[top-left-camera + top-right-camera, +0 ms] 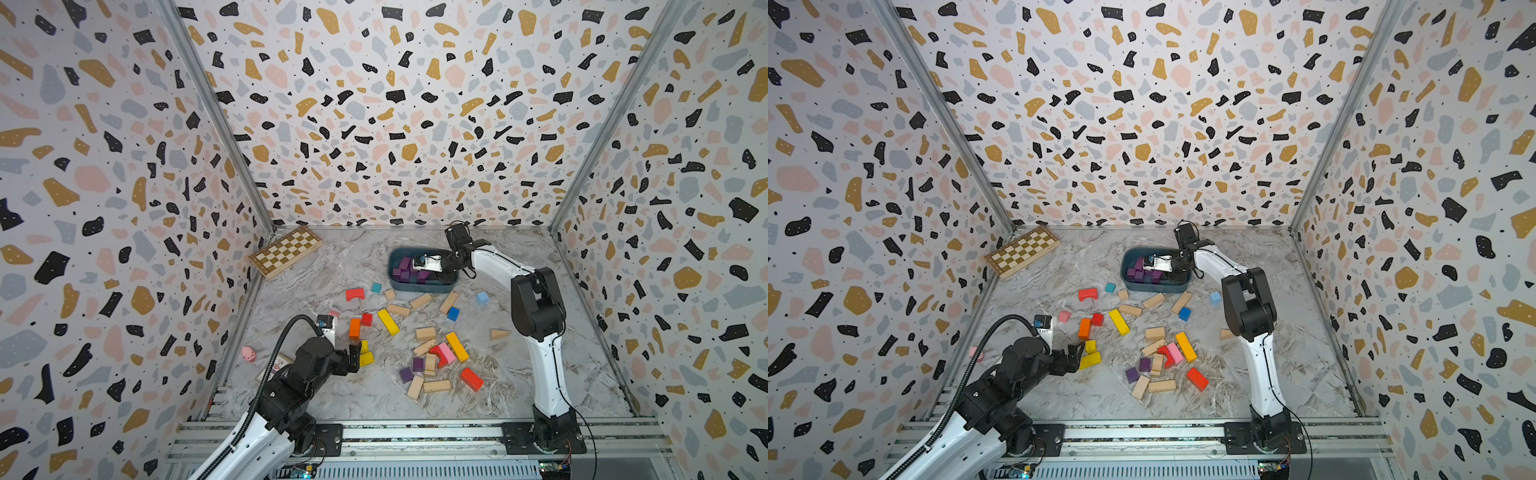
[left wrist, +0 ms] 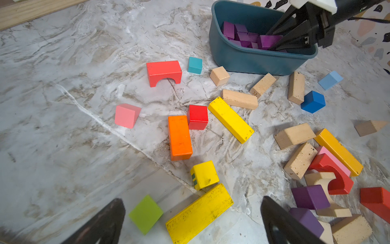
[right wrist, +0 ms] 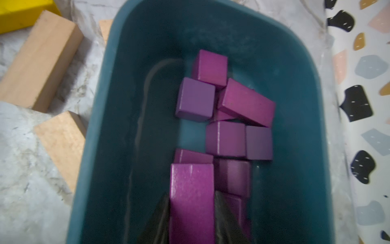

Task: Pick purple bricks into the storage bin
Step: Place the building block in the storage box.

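Observation:
My right gripper is to release the purple brick next, setting it free between the purple bricks and the storage bin's front side point(image 1: 424, 278) point(image 3: 189, 198).
The teal storage bin point(image 1: 424, 286) point(image 1: 1154, 286) stands at the back of the table with several purple bricks point(image 3: 225, 137) lying inside. My right gripper point(image 3: 192, 195) reaches down into the bin point(image 3: 137, 63) and is shut on a purple brick point(image 3: 190, 181), which also shows in the left wrist view point(image 2: 268, 41). Two more purple bricks point(image 1: 418, 364) point(image 1: 406, 375) lie among wooden blocks near the table's front middle; the left wrist view shows them too point(image 2: 310, 196) point(image 2: 306, 219). My left gripper point(image 1: 354, 357) point(image 2: 192, 202) hovers open over a long yellow bar point(image 2: 199, 213), holding nothing.
Coloured and plain wooden blocks are scattered between the bin and the front edge. A lime-green block point(image 2: 145, 214) lies on the table below the left gripper. A wooden chessboard point(image 1: 286, 250) leans at the back left. A pink pig toy point(image 1: 248, 353) sits by the left wall.

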